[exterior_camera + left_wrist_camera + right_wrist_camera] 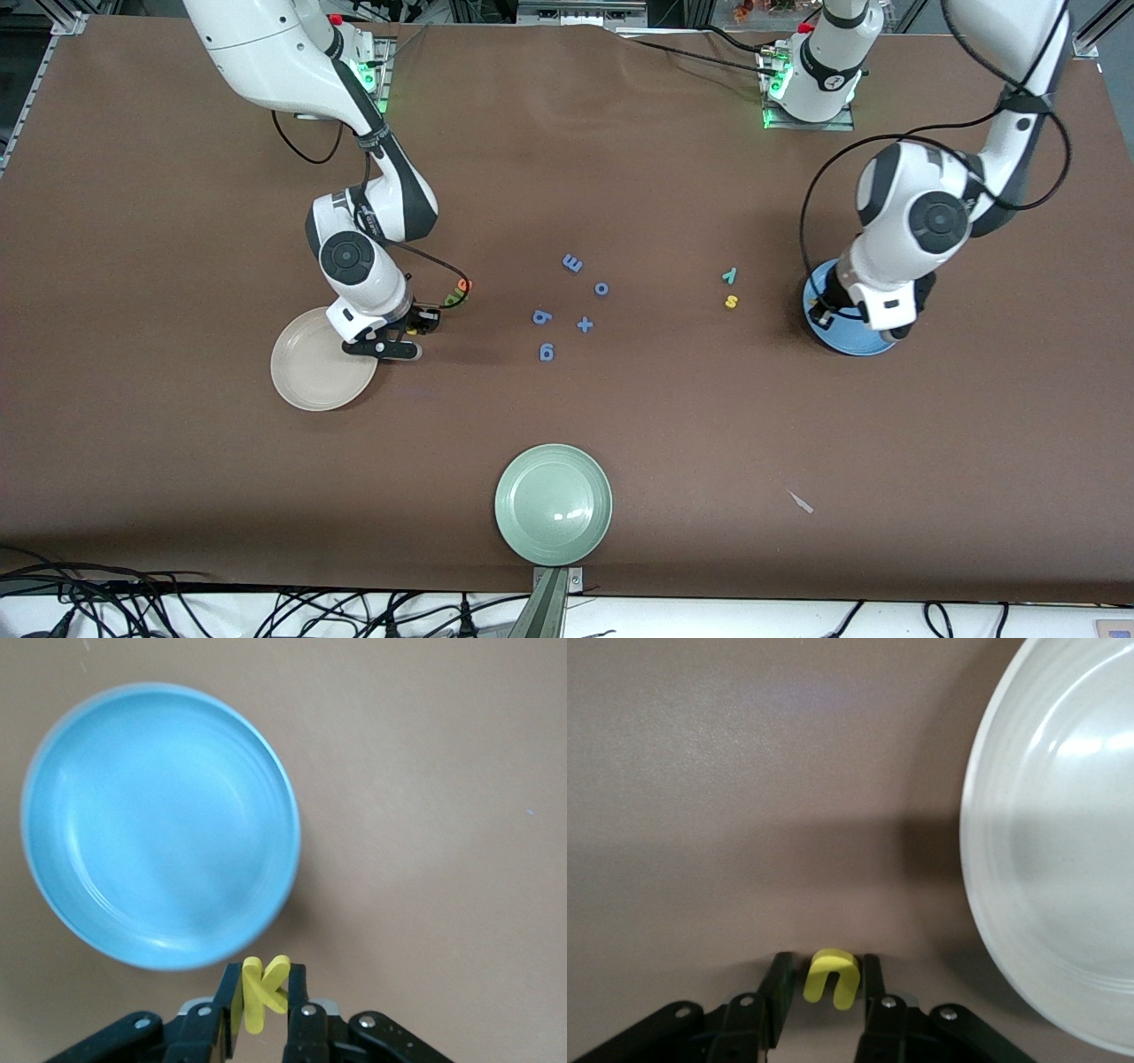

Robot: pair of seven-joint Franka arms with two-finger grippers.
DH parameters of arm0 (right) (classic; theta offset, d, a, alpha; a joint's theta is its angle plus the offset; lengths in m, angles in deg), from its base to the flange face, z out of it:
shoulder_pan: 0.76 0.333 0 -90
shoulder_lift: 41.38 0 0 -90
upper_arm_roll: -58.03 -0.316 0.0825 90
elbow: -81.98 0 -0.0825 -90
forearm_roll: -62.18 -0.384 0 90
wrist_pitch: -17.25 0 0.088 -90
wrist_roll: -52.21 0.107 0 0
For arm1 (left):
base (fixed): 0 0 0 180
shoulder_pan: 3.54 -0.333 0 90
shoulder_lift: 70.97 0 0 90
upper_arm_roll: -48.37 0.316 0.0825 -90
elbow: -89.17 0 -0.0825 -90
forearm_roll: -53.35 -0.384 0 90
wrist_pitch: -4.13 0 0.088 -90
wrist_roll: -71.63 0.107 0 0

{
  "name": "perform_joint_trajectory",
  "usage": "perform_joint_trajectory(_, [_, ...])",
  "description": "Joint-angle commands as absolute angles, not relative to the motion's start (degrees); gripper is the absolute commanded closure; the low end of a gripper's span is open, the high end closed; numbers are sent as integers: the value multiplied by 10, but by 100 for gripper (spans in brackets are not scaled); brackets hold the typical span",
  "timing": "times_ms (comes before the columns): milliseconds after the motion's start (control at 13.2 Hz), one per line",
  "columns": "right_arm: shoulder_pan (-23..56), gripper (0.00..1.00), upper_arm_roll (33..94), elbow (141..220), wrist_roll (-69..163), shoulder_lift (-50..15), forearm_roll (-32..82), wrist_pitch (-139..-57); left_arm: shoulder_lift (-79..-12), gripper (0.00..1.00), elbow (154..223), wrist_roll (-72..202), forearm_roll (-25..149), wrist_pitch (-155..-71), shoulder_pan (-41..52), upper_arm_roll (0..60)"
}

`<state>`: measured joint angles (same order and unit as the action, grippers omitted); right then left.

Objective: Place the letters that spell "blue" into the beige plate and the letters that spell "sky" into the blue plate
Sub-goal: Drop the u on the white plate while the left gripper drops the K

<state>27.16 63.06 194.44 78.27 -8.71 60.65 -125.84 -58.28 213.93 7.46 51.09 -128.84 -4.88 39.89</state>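
Note:
My left gripper has the yellow k, upright just off the blue plate's rim. It will let go of it near the middle of the blue plate (pixel 858 305) (pixel 162 840).
My left gripper (pixel 264 979) is shut on the yellow k (pixel 264 994), held upright between its fingers just off the rim of the blue plate (pixel 159 824). In the front view it (pixel 822 312) hangs over that plate's (pixel 855 344) edge. My right gripper (pixel 824 967) is low on the table beside the beige plate (pixel 1063 842), its jaws narrowly open around the yellow u (pixel 832 978): one finger touches it, and a thin gap shows at the other. Green and orange letters (pixel 459 292) lie close by the right gripper (pixel 415 330). The teal y (pixel 729 276) and yellow s (pixel 731 302) lie near the blue plate.
Several blue letters and symbols (pixel 572 263) lie scattered mid-table. A pale green plate (pixel 554 503) stands at the table edge nearest the front camera. A small pale scrap (pixel 800 501) lies toward the left arm's end. The beige plate (pixel 314 363) holds nothing.

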Motion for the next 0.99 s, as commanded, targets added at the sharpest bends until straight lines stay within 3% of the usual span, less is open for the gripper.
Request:
perform_joint_trajectory(0, [272, 90, 632, 1958, 776, -92, 602, -1257, -602, 100, 2172, 179, 500, -1288, -103, 388])
perform_joint_trajectory(152, [272, 95, 636, 1953, 763, -105, 602, -1246, -600, 100, 2188, 216, 500, -1303, -114, 388])
perform_joint_trajectory(380, [269, 95, 667, 1871, 704, -118, 604, -1108, -582, 99, 2198, 335, 504, -1323, -150, 388])
perform_joint_trajectory(608, [267, 92, 713, 1840, 612, -112, 604, -1057, -569, 73, 2198, 355, 507, -1335, -159, 386])
perform_joint_trajectory(759, [257, 78, 718, 1857, 592, -110, 604, -1082, -568, 59, 2198, 356, 507, -1336, -159, 386])
perform_joint_trajectory(835, [254, 61, 719, 1873, 592, -111, 602, -1103, -568, 52, 2198, 356, 508, -1339, -158, 385])
perform_joint_trajectory(911, [255, 32, 718, 1876, 600, -112, 600, -1106, -569, 49, 2196, 354, 515, -1339, -160, 375])
